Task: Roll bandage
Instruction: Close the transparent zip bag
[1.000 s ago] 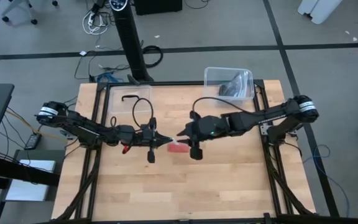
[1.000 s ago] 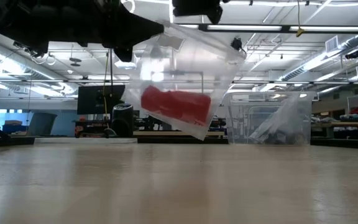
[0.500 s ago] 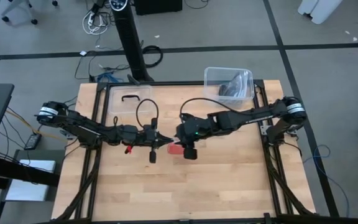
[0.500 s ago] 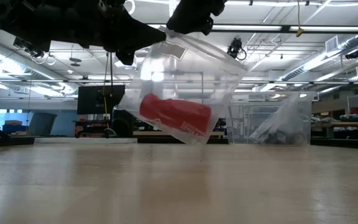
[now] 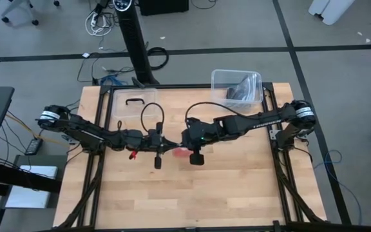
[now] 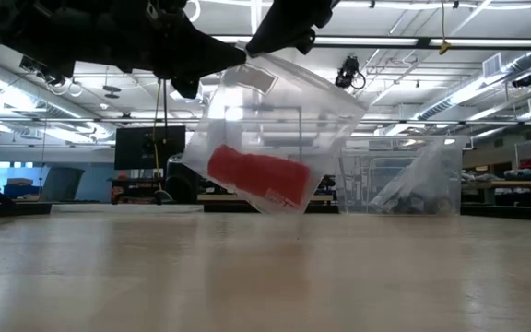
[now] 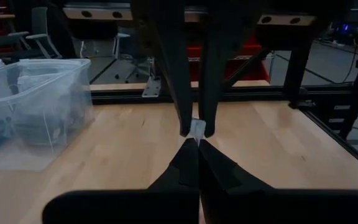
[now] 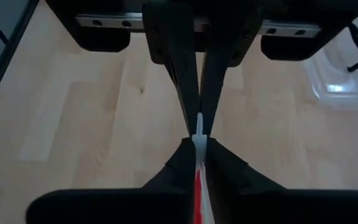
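The bag hangs slanted and my grippers meet nose to nose at its corner, so next my right gripper takes the bag's upper edge farther (image 6: 308,76) along.
A clear plastic bag (image 6: 279,129) hangs above the wooden table (image 5: 172,193) near its middle. The red bandage, a stubby roll (image 6: 258,177), lies slanted in the bag's lower end; from above it shows as a red patch (image 5: 183,153). My left gripper (image 5: 171,149) reaches in from the table's left and my right gripper (image 5: 183,145) from its right. Their tips meet nose to nose, and both are shut on the bag's upper edge. The low view shows the left gripper (image 6: 235,53) and the right gripper (image 6: 279,35) above the bag. My left gripper pinches the bag's upper edge (image 7: 196,130) between its two fingertips, coming level from the table's left. The bag hangs below, clear of the table, with the roll in its lower end. My right gripper pinches the same upper edge (image 8: 199,132) between its two fingertips, right opposite the left gripper's tips, coming from the table's right. The bag and the red roll (image 8: 197,186) hang below the fingers, tilted and clear of the table.
A clear bin (image 5: 237,87) with dark contents stands at the table's far right corner; it also shows in the low view (image 6: 399,180). A clear tray with a black handle (image 5: 134,103) lies at the far left. Bare wood lies on the near half.
My right gripper has gone toward the table's left, closing up on my left gripper. The bag has swung with it, and the red roll inside has sunk a little and tipped steeper. My left gripper stays shut on the bag, and my right gripper has now closed on it too.
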Robot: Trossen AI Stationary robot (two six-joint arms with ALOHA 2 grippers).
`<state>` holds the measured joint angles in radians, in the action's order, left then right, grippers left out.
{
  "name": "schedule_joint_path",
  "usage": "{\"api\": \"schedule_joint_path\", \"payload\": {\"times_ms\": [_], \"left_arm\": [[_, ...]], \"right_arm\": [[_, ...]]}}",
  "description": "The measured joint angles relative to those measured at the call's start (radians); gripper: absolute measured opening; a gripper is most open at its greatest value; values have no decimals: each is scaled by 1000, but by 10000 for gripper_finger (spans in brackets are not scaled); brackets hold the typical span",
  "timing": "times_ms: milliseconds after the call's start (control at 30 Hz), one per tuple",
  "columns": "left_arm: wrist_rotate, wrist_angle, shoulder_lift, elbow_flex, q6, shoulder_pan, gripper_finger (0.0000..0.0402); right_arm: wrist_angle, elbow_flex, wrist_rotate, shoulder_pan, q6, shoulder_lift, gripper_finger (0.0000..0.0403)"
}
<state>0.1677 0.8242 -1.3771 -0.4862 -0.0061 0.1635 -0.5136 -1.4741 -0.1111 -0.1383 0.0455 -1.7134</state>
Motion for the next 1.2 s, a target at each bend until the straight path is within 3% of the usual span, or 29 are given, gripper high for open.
{"api": "schedule_joint_path", "payload": {"times_ms": [833,1067,1200], "left_arm": [[5,62,2,-1,1,0,0],[4,47,2,0,1,0,0],[4,48,2,0,1,0,0]], "right_arm": [[-257,3,-76,-35,134,13,4],[-184,2,-204,-76,148,71,79],[-132,1,-221,-84,145,72,129]]}}
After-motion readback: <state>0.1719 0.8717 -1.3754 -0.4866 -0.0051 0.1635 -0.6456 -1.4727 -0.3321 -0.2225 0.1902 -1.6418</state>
